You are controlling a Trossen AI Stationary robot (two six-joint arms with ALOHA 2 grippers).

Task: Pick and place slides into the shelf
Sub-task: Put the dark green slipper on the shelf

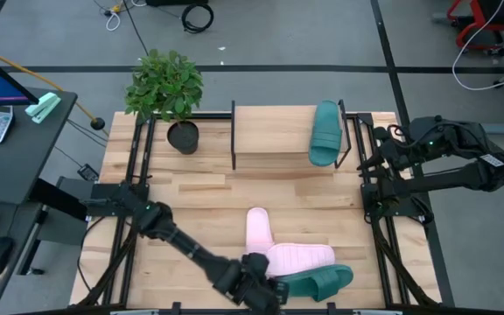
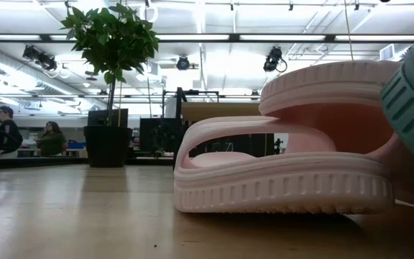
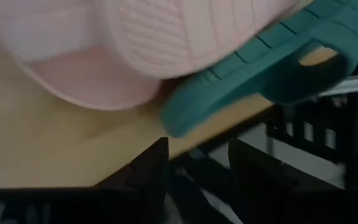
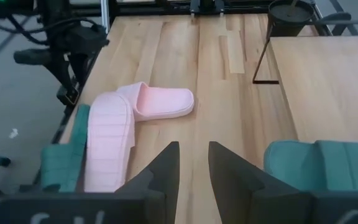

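Note:
The teal slide by the pink one lies at a slant across my left gripper's fingers. Next, I turn the gripper in line and pinch the teal slide's heel end (image 3: 186, 116).
One teal slide (image 1: 325, 131) lies on its sole at the right end of the shelf's plank top (image 1: 269, 136); it also shows in the right wrist view (image 4: 328, 165). Two pink slides lie near the table's front. One (image 1: 259, 232) rests on the tabletop. The other (image 1: 300, 258) lies across it, with a second teal slide (image 1: 326, 282) beside it, at its front. My left gripper (image 1: 265, 293) is open at the front edge, beside these slides. Its fingers (image 3: 157, 168) stand short of the teal slide (image 3: 260, 68) and the pink one (image 3: 166, 37). My right gripper (image 4: 193, 165) is open by the shelf's right end.
A potted plant (image 1: 166, 87) stands at the table's far left, next to the shelf. Black frame rails (image 1: 138, 166) run along the table's left and right sides. Bare tabletop (image 1: 199, 201) lies between the shelf and the slides. People sit in the room behind (image 2: 49, 138).

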